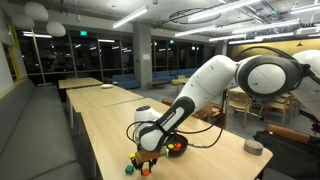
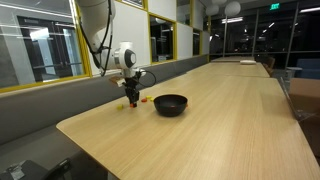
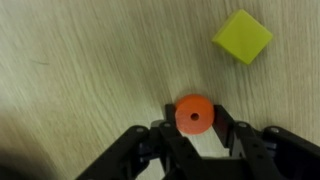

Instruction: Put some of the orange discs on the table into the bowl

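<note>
My gripper needs to release the orange disc over the black bowl (image 1: pixel 172 146), a few centimetres above the discs on its bottom.
In the wrist view an orange disc (image 3: pixel 194 114) with a small centre hole sits between my gripper's (image 3: pixel 196 128) two black fingers, which touch it on both sides just over the light-wood table (image 3: pixel 70 70). In both exterior views the gripper (image 1: pixel 148 156) (image 2: pixel 131 95) points down at the table's near end, beside the black bowl (image 2: pixel 170 104) (image 1: pixel 178 147). Another orange disc (image 1: pixel 146 170) lies on the table just beyond the gripper. I cannot tell whether the held disc is off the table.
A yellow piece (image 3: pixel 242 37) (image 2: pixel 147 99) lies close beyond the fingers, on the side away from the bowl. A green piece (image 1: pixel 130 169) lies near the table's end. A small grey round object (image 1: pixel 253 147) sits to the side. More tables stand farther back.
</note>
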Motion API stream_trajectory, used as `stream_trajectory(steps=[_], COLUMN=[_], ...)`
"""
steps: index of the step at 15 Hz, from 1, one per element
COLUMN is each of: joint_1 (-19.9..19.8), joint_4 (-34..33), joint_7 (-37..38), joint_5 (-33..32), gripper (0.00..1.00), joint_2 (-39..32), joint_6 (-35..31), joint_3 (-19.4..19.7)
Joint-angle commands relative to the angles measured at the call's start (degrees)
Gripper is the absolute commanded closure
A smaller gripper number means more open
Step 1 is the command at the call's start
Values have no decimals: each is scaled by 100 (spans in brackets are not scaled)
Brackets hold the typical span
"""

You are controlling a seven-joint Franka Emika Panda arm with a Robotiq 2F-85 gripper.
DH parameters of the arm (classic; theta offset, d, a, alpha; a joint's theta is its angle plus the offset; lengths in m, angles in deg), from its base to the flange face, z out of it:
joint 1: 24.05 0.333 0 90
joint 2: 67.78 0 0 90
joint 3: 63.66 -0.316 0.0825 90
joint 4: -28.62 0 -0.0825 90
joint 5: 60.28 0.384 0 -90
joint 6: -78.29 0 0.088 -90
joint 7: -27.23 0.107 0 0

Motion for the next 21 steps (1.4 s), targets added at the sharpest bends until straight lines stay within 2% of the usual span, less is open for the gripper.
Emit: stream_trajectory(steps=[1,12,21], joint_1=[-2,-323,-470], joint_4=[-92,101,368], joint_7=[-95,4,111], joint_5=[104,-69,-448], gripper=[76,76,77], joint_2=[52,752,1001], joint_6=[105,-16,263], joint_3=[110,762,1231])
